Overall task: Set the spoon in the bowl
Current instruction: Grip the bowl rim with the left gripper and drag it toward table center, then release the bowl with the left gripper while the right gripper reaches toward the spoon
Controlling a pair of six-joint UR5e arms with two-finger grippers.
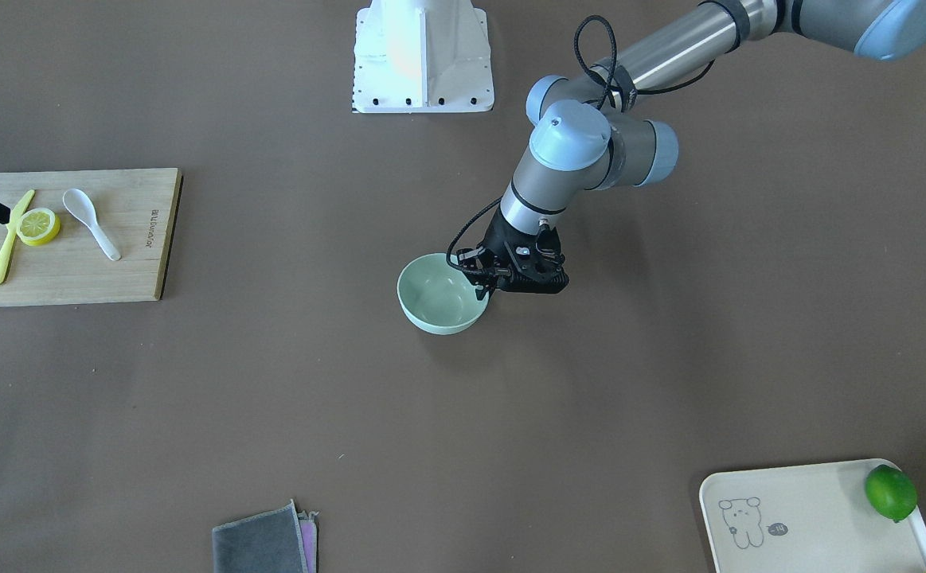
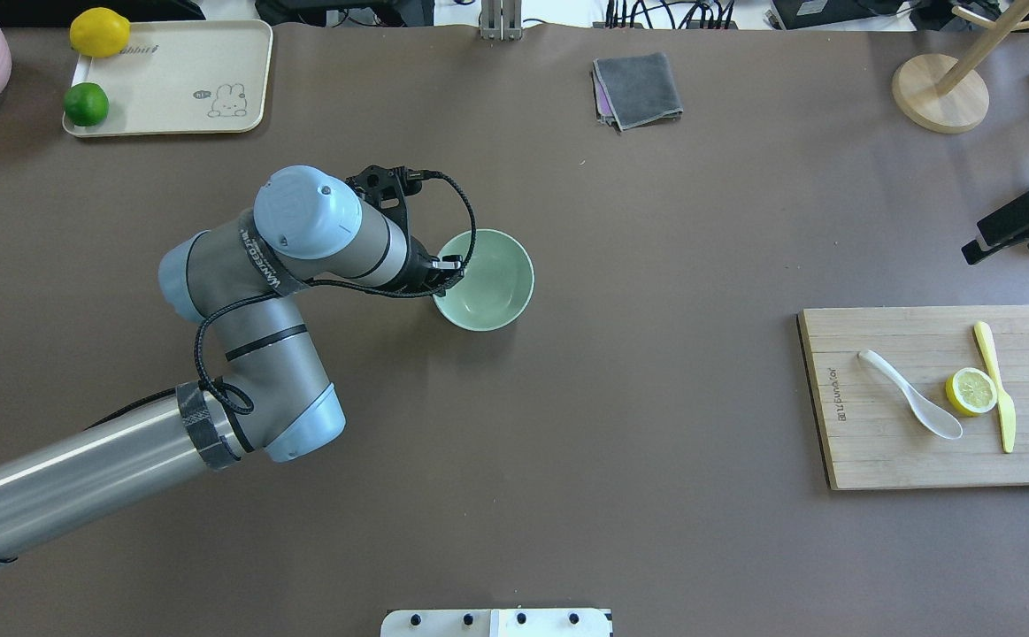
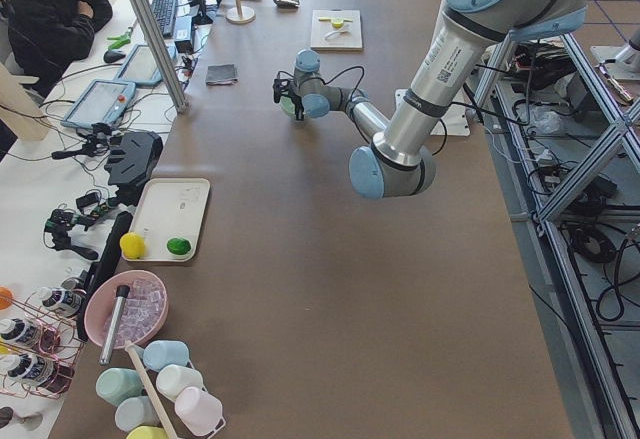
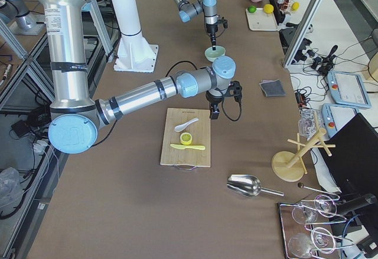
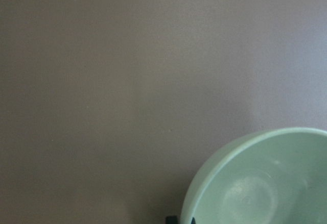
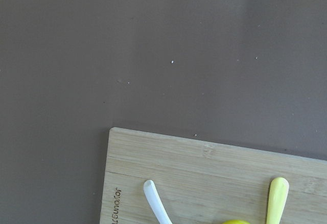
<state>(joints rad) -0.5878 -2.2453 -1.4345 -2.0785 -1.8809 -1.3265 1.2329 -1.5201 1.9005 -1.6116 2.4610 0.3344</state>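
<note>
The white spoon on the cutting board is next for my right gripper, which will move to it and close on the spoon's handle (image 1: 101, 235) (image 6: 161, 213), near its scoop.
The pale mint-green bowl (image 1: 439, 296) stands upright in the middle of the table and also shows in the overhead view (image 2: 489, 281). My left gripper (image 1: 484, 291) points down at the bowl's rim on its own side. Its fingertips (image 5: 173, 219) straddle the rim, shut on it. The white spoon (image 2: 912, 407) lies on the wooden cutting board (image 2: 886, 460), scoop up, beside a lemon half. My right gripper (image 2: 974, 254) hovers above the table just beyond the board's far edge, apart from the spoon (image 6: 156, 201). No fingertips show in its wrist view, so it appears open and empty.
A lemon half (image 2: 971, 391) and a yellow plastic knife (image 2: 996, 385) lie on the board next to the spoon. A cream tray (image 2: 187, 80) with a lime and a lemon sits far left. A grey cloth (image 2: 638, 88) lies at the far edge, and a wooden rack base (image 2: 939, 93) stands at the far right.
</note>
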